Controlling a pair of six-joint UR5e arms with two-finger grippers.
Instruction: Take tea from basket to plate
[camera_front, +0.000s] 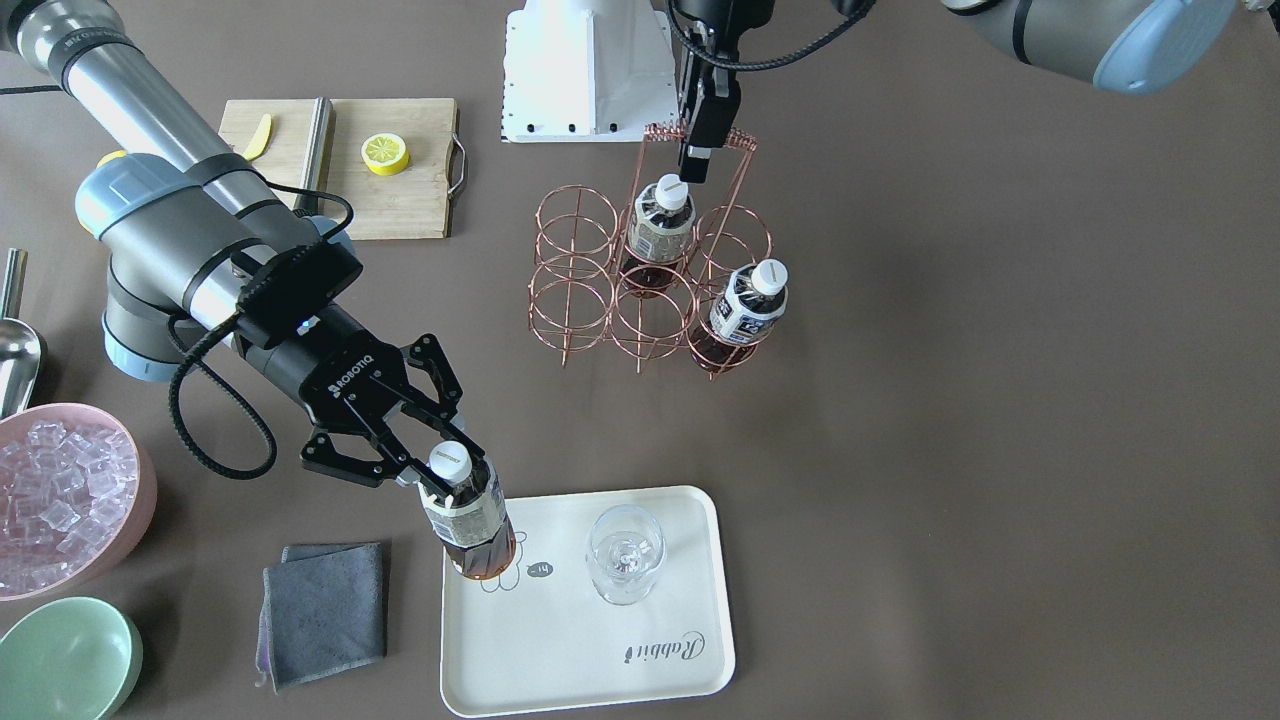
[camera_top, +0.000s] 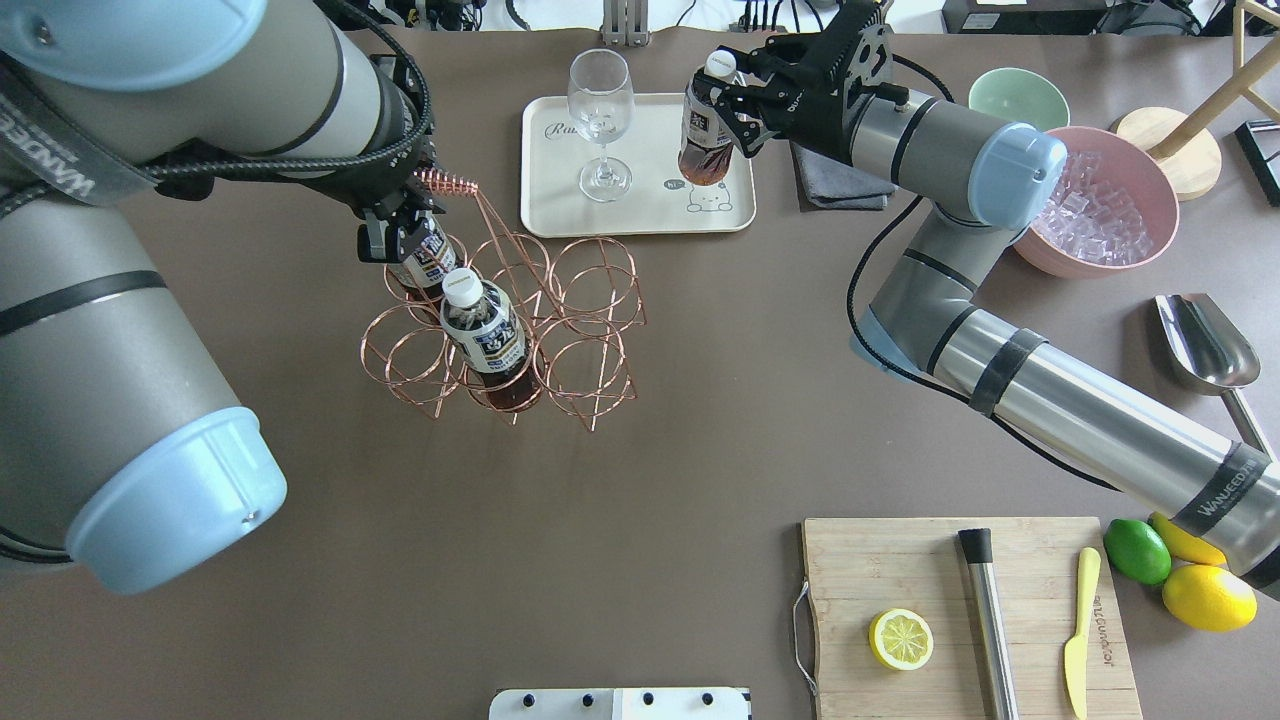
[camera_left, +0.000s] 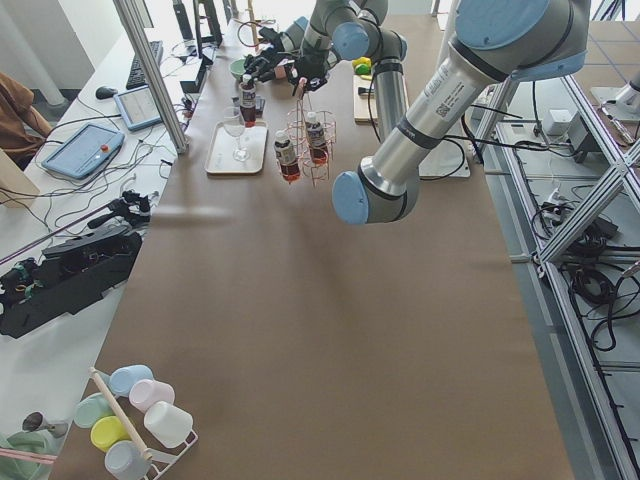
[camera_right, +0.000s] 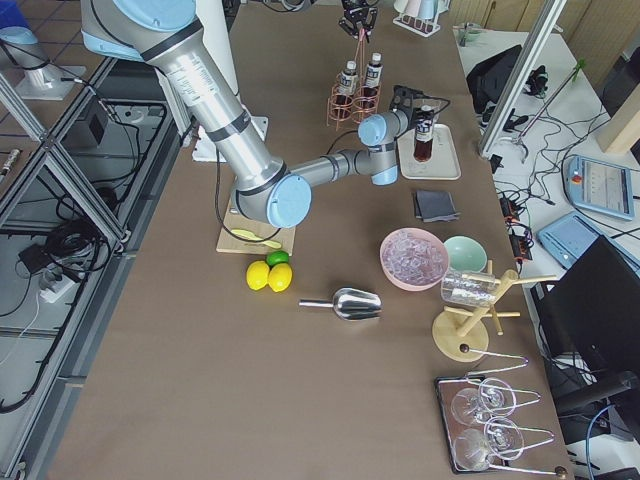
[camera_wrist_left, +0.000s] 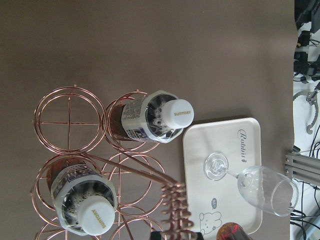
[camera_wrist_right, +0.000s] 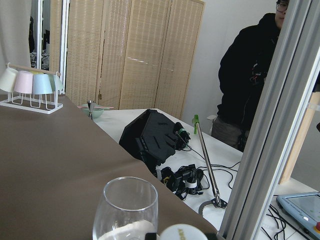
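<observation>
The tea, now tilted over the plate's bear corner, will be let go by my right gripper on the bear corner of the plate (camera_front: 516, 572), next to the wine glass.
My right gripper (camera_front: 447, 472) is shut on the neck of the tea (camera_front: 475, 525), a small bottle of reddish-brown liquid with a white cap. The bottle hangs slightly tilted over the bear corner of the plate (camera_front: 560, 640); I cannot tell whether its base touches. The overhead view shows the same: the gripper (camera_top: 722, 95), the tea (camera_top: 703, 135) and the plate (camera_top: 640, 215). My left gripper (camera_front: 697, 165) is shut on the looped handle of the basket (camera_front: 577, 262), which holds two pale-labelled bottles (camera_front: 660, 225) (camera_front: 750, 300) of dark liquid.
A wine glass (camera_front: 625, 552) stands on the plate close to the tea. A grey cloth (camera_front: 325, 610), a pink bowl of ice (camera_front: 60, 500) and a mint bowl (camera_front: 65, 660) lie beside the plate. A wooden board (camera_front: 420, 200) with a lemon slice is farther back.
</observation>
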